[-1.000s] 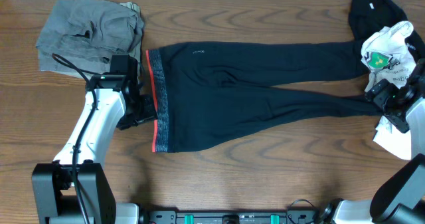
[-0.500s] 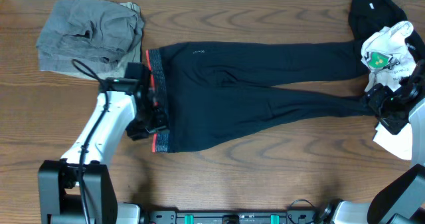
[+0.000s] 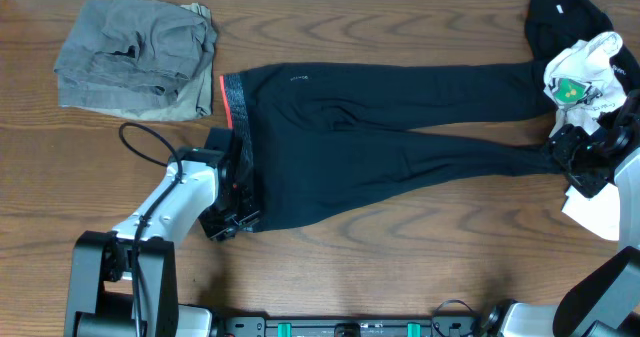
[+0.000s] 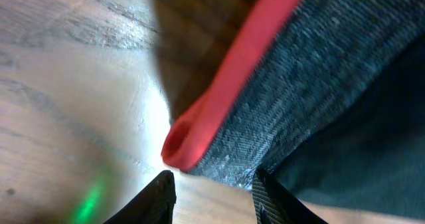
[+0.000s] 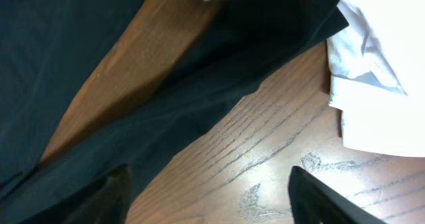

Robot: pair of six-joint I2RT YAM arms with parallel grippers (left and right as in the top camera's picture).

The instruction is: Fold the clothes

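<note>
The waistband's near corner slants in toward the legs, so my left gripper needs to take that corner by the red lining (image 4: pixel 188 149) and pull it away.
Long black trousers (image 3: pixel 400 127) lie flat across the table, waistband to the left, legs to the right. The grey waistband (image 4: pixel 312 98) with its red-orange lining (image 4: pixel 226 91) fills the left wrist view. My left gripper (image 3: pixel 232 220) is open at the waistband's near corner (image 4: pixel 214 194), fingers either side of the edge just above the wood. My right gripper (image 3: pixel 577 165) is open over the near leg's cuff (image 5: pixel 219 84), holding nothing, with bare wood between its fingers (image 5: pixel 209 197).
A folded grey-green garment (image 3: pixel 135 57) lies at the back left. A black garment (image 3: pixel 560 22) and a white printed shirt (image 3: pixel 585 77) are heaped at the back right. White cloth (image 5: pixel 378 71) lies right beside the trouser cuff.
My left gripper has moved toward the front edge along the waistband, from its middle to its near corner. The right gripper has hardly moved.
</note>
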